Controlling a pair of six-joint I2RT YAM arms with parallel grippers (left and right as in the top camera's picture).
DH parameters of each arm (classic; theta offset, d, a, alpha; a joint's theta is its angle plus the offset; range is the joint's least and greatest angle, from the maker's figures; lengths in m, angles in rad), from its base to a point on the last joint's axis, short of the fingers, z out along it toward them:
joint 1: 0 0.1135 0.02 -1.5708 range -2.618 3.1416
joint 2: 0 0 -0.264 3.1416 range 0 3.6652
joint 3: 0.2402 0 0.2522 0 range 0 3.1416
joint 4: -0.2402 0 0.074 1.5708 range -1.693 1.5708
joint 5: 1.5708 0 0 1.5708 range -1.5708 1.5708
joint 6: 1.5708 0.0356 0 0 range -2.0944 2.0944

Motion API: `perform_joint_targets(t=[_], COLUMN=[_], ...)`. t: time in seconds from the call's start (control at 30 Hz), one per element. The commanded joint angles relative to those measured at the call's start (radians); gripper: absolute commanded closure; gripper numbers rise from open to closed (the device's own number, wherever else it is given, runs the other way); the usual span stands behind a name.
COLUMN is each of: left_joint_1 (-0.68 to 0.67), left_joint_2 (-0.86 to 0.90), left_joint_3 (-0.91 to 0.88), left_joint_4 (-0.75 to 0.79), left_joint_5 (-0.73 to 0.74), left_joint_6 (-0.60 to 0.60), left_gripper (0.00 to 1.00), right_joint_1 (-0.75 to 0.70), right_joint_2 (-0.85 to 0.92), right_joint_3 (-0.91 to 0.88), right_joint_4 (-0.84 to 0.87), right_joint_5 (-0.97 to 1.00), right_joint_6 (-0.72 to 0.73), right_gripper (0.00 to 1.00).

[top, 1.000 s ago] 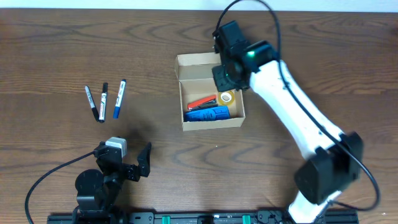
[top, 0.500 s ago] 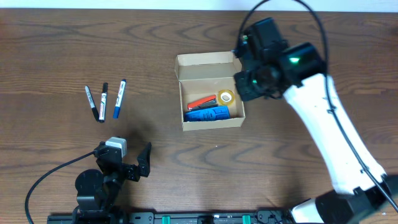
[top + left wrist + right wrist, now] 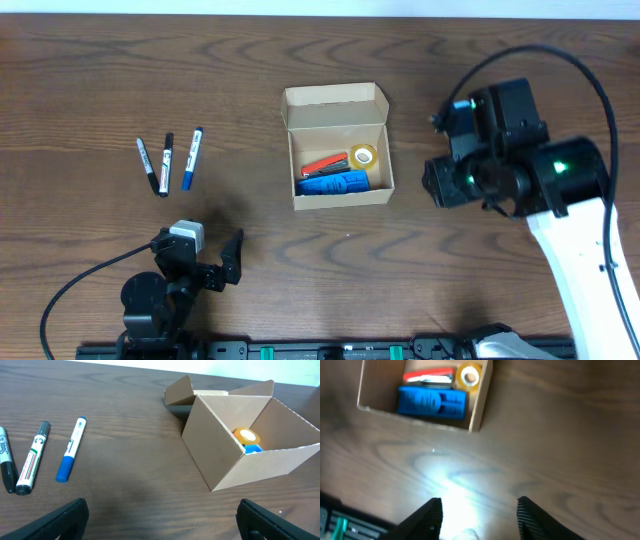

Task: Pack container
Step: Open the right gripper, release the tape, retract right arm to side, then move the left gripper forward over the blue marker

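Observation:
The robot's left gripper will next close on the white body of the blue-capped marker (image 3: 191, 165) (image 3: 72, 449), the one nearest the container, beside that marker's blue cap.
The tan cardboard container (image 3: 340, 195) stands open mid-table, its flap lid folded back at the far side. Inside lie a blue item (image 3: 333, 184), a red item (image 3: 325, 163) and a yellow tape roll (image 3: 365, 156). The container also shows in the left wrist view (image 3: 220, 455) and the right wrist view (image 3: 479, 407). Three markers (image 3: 167, 162) lie to its left, also in the left wrist view (image 3: 40, 455). My right gripper (image 3: 479, 520) is open and empty over bare table, right of the container. My left gripper (image 3: 161, 520) is open and empty near the front edge.
The dark wooden table (image 3: 300, 260) stretches all around. The left arm's base and cable (image 3: 150, 295) sit at the front left. A black rail (image 3: 320, 350) runs along the front edge. A bright glare spot (image 3: 450, 480) lies on the wood below the container.
My right arm has swung away from above the container to the right and toward the front. The container's contents, the markers and the left arm have not moved.

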Motion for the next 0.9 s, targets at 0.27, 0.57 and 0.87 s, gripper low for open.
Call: perform_joint_targets(t=[0.27,0.57,0.87], left_joint_1=[-0.003,-0.003,-0.003], left_joint_2=[-0.007,-0.007,0.053], left_joint_3=[-0.020,-0.015,0.196], left_joint_4=[0.000,0.034,0.043], left_joint_5=[0.005,0.053,-0.014], left_joint_6=[-0.034,-0.138,-0.146], left_gripper=[0.05,0.05,0.05], right_joint_1=[-0.007,-0.007,-0.007], right_joint_2=[-0.158,-0.167,-0.167], right_joint_3=[-0.007,-0.007,-0.007], right_joint_4=[-0.087,-0.142,-0.142], right_joint_5=[-0.032,-0.031,-0.031], right_joint_6=[-0.031,-0.031,-0.031], right_gripper=[0.12,0.01,0.01])
